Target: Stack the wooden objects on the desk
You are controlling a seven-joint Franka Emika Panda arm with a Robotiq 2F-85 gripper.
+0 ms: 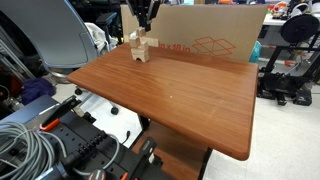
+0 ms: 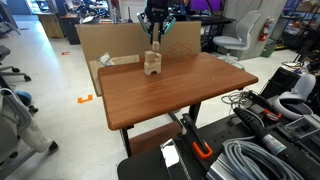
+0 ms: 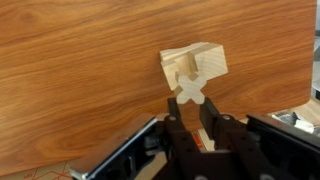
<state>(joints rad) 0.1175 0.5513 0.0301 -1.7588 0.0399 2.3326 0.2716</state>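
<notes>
I will use my gripper to let go of the X-shaped wooden piece on the stack's block (image 1: 134, 38) (image 3: 210, 60) nearest the grey chair.
A small stack of pale wooden objects (image 1: 140, 50) stands near the far edge of the reddish-brown desk (image 1: 180, 95), and shows in both exterior views (image 2: 152, 66). My gripper (image 1: 146, 22) hangs right above the stack (image 2: 155, 38). In the wrist view the gripper (image 3: 190, 102) is shut on a small X-shaped wooden piece (image 3: 190, 88), held just over the top wooden block (image 3: 200, 62) of the stack. The piece does not touch the block below.
A large brown cardboard box (image 1: 215, 40) stands behind the desk's far edge, close to the stack (image 2: 105, 42). Office chairs, cables and other equipment surround the desk (image 2: 170, 95).
</notes>
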